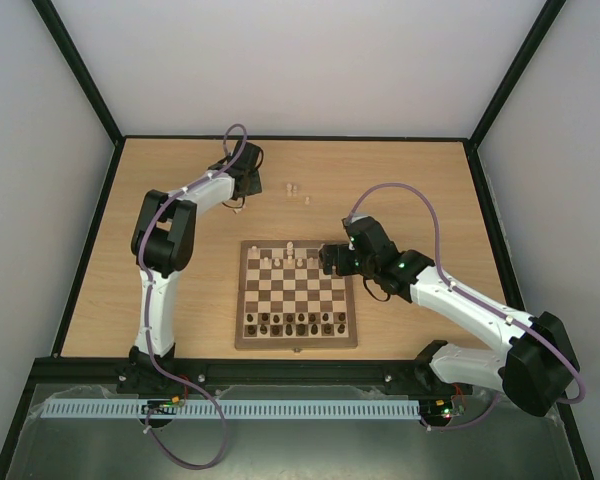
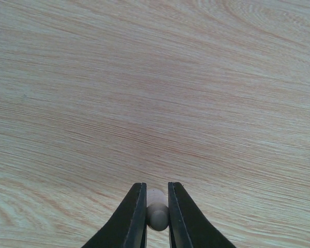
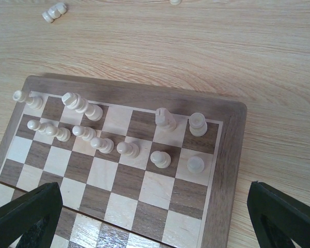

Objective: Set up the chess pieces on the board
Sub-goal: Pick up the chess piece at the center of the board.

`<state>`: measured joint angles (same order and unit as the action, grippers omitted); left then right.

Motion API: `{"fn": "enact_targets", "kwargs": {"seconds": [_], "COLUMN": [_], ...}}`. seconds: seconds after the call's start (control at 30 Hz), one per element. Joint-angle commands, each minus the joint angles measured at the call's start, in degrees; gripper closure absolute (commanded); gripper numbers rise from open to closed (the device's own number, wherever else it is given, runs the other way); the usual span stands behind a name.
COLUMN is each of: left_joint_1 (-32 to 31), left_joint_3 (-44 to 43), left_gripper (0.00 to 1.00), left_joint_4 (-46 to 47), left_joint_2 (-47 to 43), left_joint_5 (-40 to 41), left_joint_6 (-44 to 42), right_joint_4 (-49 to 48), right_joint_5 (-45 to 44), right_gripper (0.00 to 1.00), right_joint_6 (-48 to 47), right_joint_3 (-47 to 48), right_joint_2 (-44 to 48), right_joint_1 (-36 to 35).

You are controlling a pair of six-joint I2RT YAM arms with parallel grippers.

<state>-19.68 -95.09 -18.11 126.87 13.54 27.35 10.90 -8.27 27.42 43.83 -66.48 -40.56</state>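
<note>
My left gripper should set the pale piece, now just above the wood, down on the light far-row square (image 1: 278, 253), beside the tallest pale piece on the board.
The board (image 1: 242, 300) lies mid-table, with dark chess pieces (image 1: 295, 322) along its near rows and pale chess pieces (image 1: 290, 260) along its far rows. My left gripper (image 1: 237, 203) is far back on the bare tabletop, beyond the board's far left corner. In the left wrist view it (image 2: 156, 186) is shut on a pale cream pawn-like piece (image 2: 157, 214) just above the wood. My right gripper (image 1: 330, 260) hovers over the board's far right corner. It (image 3: 154, 188) stands wide open and empty above the pale pieces (image 3: 160, 158) and the board frame (image 3: 228, 155).
A few loose pale pieces (image 1: 293, 188) lie on the table beyond the board; one shows at the top left of the right wrist view, another at its top edge just right of centre. Black-framed walls enclose the table.
</note>
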Motion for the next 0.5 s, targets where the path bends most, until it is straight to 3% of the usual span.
{"fn": "enact_targets", "kwargs": {"seconds": [0.0,0.47], "left_joint_1": [0.17,0.12], "left_joint_3": [1.20,2.47], "left_gripper": [0.92,0.92], "left_joint_4": [-0.89,-0.74], "left_joint_2": [0.33,-1.43], "left_joint_5": [0.57,1.14], "left_joint_6": [0.06,-0.02], "right_joint_4": [-0.26,-0.36], "right_joint_5": [0.15,0.39], "right_gripper": [0.01,0.01], "right_joint_6": [-0.35,-0.35], "right_joint_3": [-0.59,-0.68], "right_joint_2": [-0.32,-0.23], "right_joint_1": [0.15,0.17]}}
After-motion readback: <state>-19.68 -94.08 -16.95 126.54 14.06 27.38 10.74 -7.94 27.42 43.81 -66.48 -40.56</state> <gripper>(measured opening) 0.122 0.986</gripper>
